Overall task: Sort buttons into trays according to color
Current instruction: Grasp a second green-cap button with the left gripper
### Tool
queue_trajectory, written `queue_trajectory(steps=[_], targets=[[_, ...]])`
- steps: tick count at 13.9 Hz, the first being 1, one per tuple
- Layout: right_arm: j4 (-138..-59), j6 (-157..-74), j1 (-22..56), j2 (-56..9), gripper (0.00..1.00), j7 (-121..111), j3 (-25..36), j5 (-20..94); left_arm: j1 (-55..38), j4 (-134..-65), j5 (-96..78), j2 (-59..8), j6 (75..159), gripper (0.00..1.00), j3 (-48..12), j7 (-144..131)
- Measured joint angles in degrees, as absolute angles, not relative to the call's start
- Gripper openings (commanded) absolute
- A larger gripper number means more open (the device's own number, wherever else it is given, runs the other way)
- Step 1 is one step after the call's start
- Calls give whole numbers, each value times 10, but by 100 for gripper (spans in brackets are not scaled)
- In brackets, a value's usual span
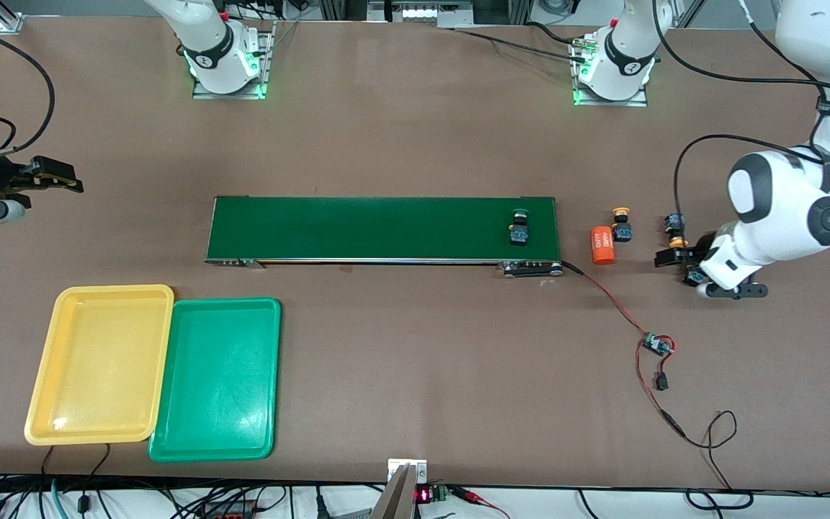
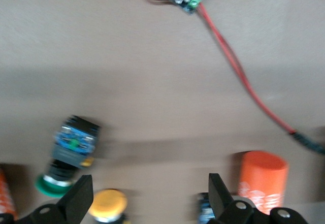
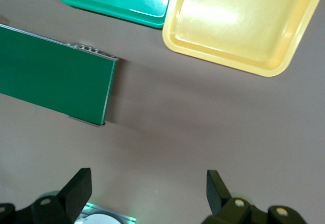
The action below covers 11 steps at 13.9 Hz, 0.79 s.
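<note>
The robot's left gripper will next close on the second green button's blue body [image 1: 694, 276] [image 2: 75, 140], on the table beside the second yellow button.
A green button [image 1: 519, 227] lies on the conveyor belt at the left arm's end. A yellow button [image 1: 622, 222] lies on its side on the table beside an orange cylinder. A second yellow button [image 1: 674, 229] and a second green button [image 1: 692, 277] lie by my left gripper [image 1: 674, 257]. That gripper [image 2: 150, 198] is open and empty above the table, with the yellow cap [image 2: 107, 203] just inside one finger and the green button [image 2: 71, 150] outside it. The empty yellow tray [image 1: 98, 364] and green tray [image 1: 217, 378] lie side by side near the front camera. My right gripper [image 1: 73, 182] waits open.
The long dark green belt [image 1: 379, 228] crosses the table's middle. An orange cylinder [image 1: 603, 245] lies between the belt and the buttons. A red wire with a small circuit board [image 1: 656, 344] runs from the belt's end toward the front camera. The right wrist view shows both trays [image 3: 244, 26].
</note>
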<state>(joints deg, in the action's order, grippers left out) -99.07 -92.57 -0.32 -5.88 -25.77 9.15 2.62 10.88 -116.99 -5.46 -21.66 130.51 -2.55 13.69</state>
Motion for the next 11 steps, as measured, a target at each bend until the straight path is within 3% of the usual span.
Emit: queue_trajectory(steps=[11], targets=[[-1042, -934, -16, -35, 100, -190, 85, 49, 137, -1153, -48, -281, 1374, 100, -19, 377]])
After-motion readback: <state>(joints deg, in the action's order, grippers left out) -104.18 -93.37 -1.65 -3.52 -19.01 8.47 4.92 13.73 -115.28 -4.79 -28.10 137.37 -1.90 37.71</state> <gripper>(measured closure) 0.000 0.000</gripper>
